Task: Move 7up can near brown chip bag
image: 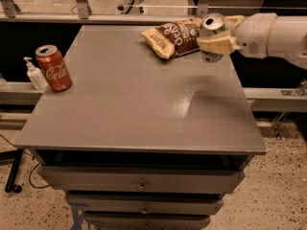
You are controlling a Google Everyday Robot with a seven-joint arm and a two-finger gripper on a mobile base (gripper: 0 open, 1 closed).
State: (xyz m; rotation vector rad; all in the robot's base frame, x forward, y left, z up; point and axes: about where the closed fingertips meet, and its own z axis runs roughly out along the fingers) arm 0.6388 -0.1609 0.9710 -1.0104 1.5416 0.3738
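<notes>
Next, my gripper lets go of the 7up can between the brown chip bag and the table's side edge (210, 53). The can is still held above the table.
The 7up can (212, 27), silver-topped with pale sides, is held upright in my gripper (216, 38), which reaches in from the right on a white arm. The gripper is shut on the can and holds it above the table's far right edge. The brown chip bag (173, 35), crinkled with tan edges and white lettering, lies on the far part of the table just left of the can, its right end behind the can. The middle of the can is hidden by the tan fingers (218, 44).
A red Coca-Cola can (53, 67) stands at the left edge of the grey table (139, 104). A small white pump bottle (33, 74) stands on a ledge to its left. Drawers are below the tabletop. A railing runs behind the table.
</notes>
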